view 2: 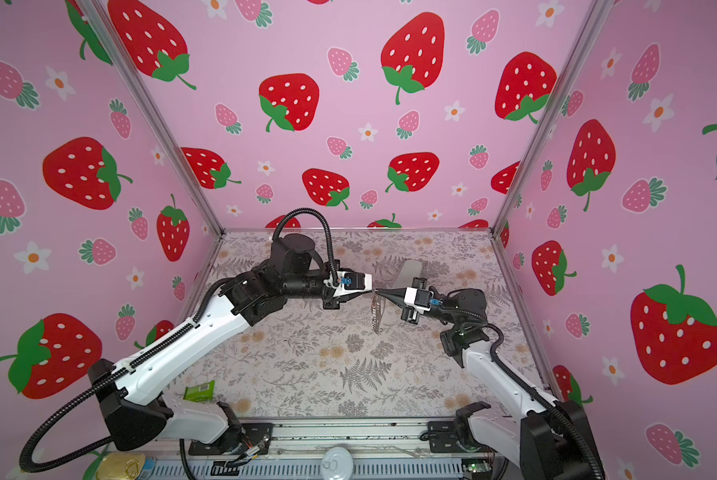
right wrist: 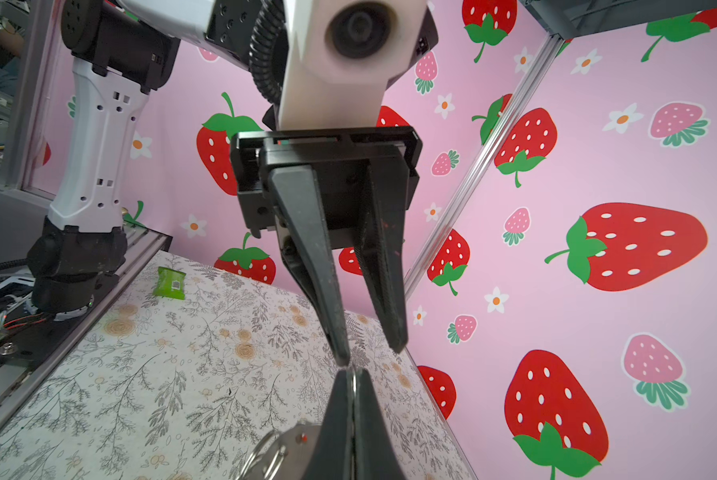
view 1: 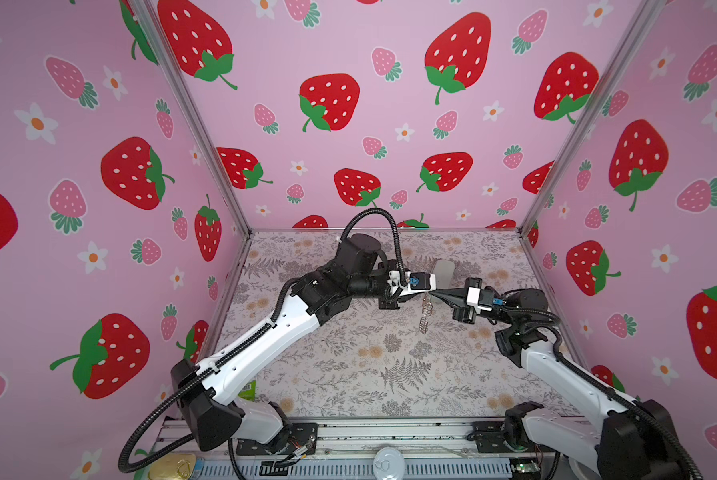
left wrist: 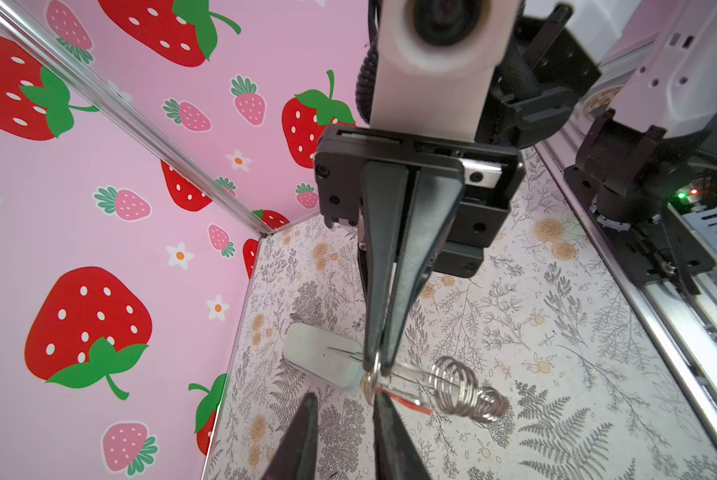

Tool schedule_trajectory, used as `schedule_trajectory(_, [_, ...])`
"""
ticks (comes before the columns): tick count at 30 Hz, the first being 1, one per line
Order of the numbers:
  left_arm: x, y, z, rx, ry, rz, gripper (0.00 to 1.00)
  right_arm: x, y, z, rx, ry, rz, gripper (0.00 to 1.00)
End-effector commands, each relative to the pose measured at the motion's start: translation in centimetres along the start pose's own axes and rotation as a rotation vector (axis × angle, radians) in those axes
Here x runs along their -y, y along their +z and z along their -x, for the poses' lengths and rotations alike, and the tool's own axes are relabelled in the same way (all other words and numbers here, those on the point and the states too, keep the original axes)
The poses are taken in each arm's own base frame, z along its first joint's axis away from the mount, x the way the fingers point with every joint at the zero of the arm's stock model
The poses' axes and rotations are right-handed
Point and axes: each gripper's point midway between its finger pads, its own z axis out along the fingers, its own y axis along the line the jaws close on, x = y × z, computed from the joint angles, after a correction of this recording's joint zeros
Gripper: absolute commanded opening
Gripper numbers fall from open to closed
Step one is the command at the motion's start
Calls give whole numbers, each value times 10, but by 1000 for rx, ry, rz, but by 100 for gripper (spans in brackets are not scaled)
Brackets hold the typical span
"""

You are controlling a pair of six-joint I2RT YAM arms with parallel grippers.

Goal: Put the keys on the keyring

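Note:
My right gripper is holding the top ring at the open fingertips of my left gripper, so next my left gripper closes around the ring [left wrist: 370, 385] before my right gripper opens.
The keyring shows as a chain of small silver rings [left wrist: 458, 386], hanging above the table in both top views [view 1: 426, 316] [view 2: 376, 316]. My right gripper [right wrist: 350, 374] [view 1: 432, 294] is shut on the chain's top ring [left wrist: 371, 380]. A thin red strip [left wrist: 406, 402], the keys' tag seen edge-on, hangs beside the rings. A grey metal piece with a red speck [right wrist: 296, 440] sits by my right fingers. My left gripper [left wrist: 345, 397] [right wrist: 369, 351] [view 2: 371, 291] faces the right one tip to tip, jaws apart with nothing between them, one fingertip [left wrist: 384, 401] right by the held ring.
A pale green oblong case [left wrist: 323, 359] [view 1: 444, 270] lies on the floral table behind the grippers. A green packet [view 2: 199, 391] [right wrist: 169, 283] lies near the left arm's base. A gold tin [view 1: 172, 467] and a white round lid [view 1: 388, 461] sit past the front rail.

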Motion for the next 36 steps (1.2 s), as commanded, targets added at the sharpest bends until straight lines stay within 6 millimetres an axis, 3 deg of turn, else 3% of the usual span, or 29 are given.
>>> schedule_trajectory(1, [3,-9,8,8,22,-9,27,5,-3,6,2,-46,-34,0])
schedule_trajectory(12, [-1,4,11,33,5,-33,33,-1,-2,8,11,-42,13,0])
schedule_trajectory(27, [0,8,18,68,16,-61,0,2,2,3,1,-26,27,0])
schedule_trajectory(36, [-2,11,21,87,31,-59,0,1,1,0,-5,-10,24,1])
